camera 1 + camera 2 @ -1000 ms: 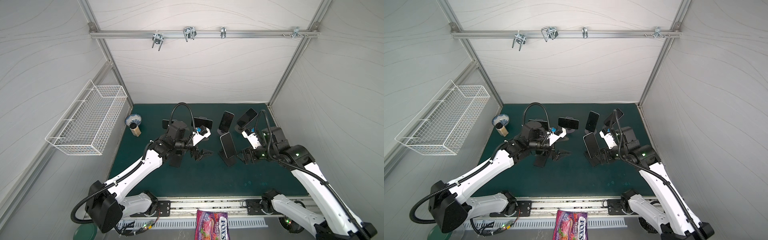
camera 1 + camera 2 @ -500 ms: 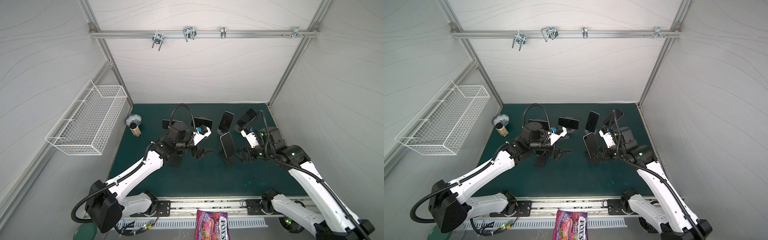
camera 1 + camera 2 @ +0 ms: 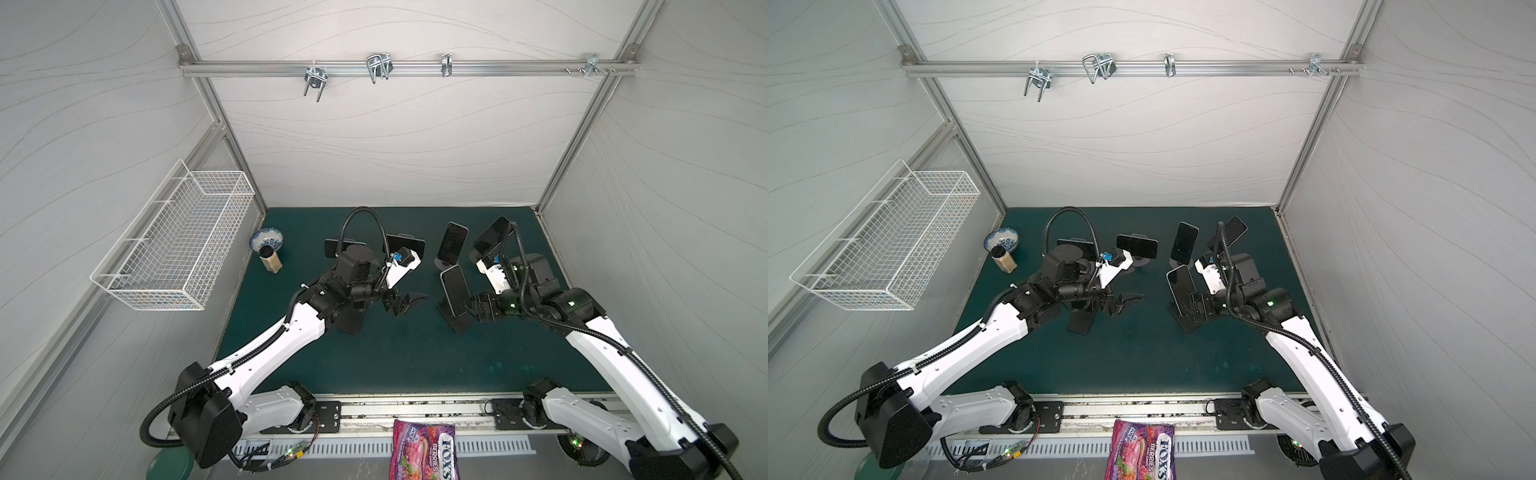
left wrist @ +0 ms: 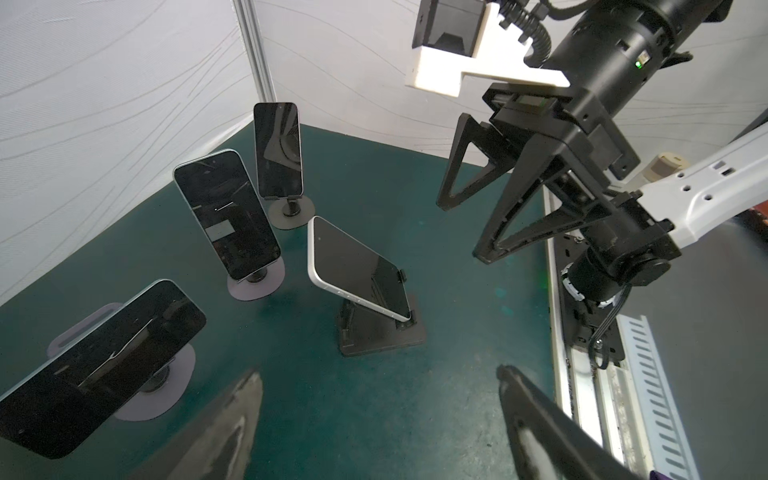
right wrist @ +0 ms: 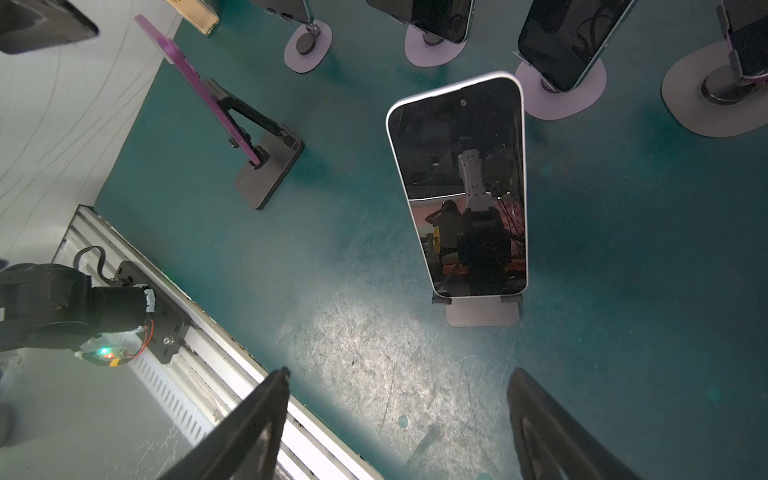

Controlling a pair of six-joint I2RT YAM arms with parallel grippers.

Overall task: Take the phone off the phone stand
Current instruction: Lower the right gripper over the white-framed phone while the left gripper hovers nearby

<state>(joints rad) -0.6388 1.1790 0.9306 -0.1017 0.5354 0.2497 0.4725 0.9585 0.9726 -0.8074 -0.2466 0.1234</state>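
My right gripper should grip the long sides [image 3: 456, 290] [image 5: 464, 188] of the white-edged phone that leans on the black phone stand, with its fingers across the phone's width.
A white-edged phone [image 3: 454, 289] [image 3: 1179, 289] leans on a black phone stand [image 3: 456, 322] in the middle of the green mat, in both top views. My right gripper [image 3: 476, 309] [image 3: 1198, 308] hovers just right of it, open and apart from it. In the right wrist view the phone [image 5: 461, 187] and stand [image 5: 482, 313] lie ahead of the right gripper [image 5: 399, 374], with nothing between the fingers. My left gripper [image 3: 407, 302] [image 4: 378, 372] is open and empty, left of the phone [image 4: 357, 270]. The right gripper [image 4: 461, 230] also shows there.
Several other phones on round-base stands [image 3: 452, 245] line the back. A purple phone [image 5: 199, 87] sits on a black stand [image 5: 270, 174] under my left arm. A bowl [image 3: 267, 240], jar [image 3: 271, 261], wire basket [image 3: 178, 245] and candy bag [image 3: 424, 451] are around.
My right gripper has moved left, closer to the white-edged phone. My left gripper has barely moved and its jaws have stayed open.
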